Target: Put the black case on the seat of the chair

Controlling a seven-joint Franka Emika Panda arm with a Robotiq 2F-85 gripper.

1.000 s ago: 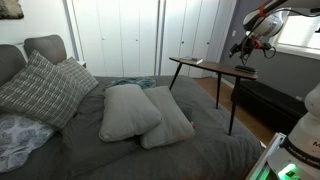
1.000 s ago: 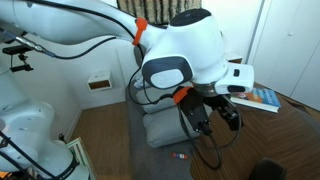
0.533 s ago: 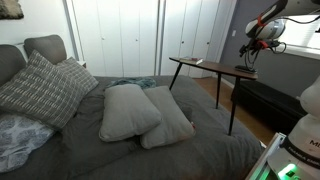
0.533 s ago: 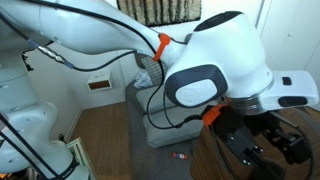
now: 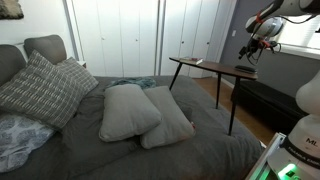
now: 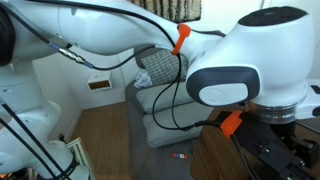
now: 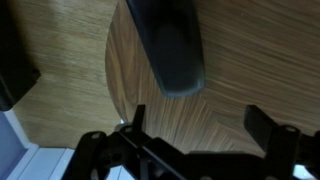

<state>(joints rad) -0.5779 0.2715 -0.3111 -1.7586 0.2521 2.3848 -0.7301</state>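
Note:
I need to next lower my gripper to the black case's end (image 5: 245,68) (image 7: 180,76) nearest its open fingers and close it there, on the wooden table.
The black case (image 7: 168,45) is a dark, flat, oblong thing lying on the round wooden table top (image 7: 250,60) in the wrist view. My gripper (image 7: 198,125) is open and empty, and hovers above the table with the case just beyond its fingertips. In an exterior view my gripper (image 5: 248,50) hangs over the far right end of the wooden side table (image 5: 212,68); the case lies on the table top just below it. In an exterior view my arm (image 6: 230,75) fills most of the picture and the gripper shows at the lower right.
A grey bed (image 5: 130,150) with two grey pillows (image 5: 140,112) and a plaid cushion (image 5: 40,88) lies beside the table. Dark low furniture (image 5: 268,102) stands under the window on the right. A wood floor (image 7: 60,70) lies below the table edge.
My arm has swung further right and a little up over the table end. In the exterior view with the arm close by, the gripper still shows at the lower right.

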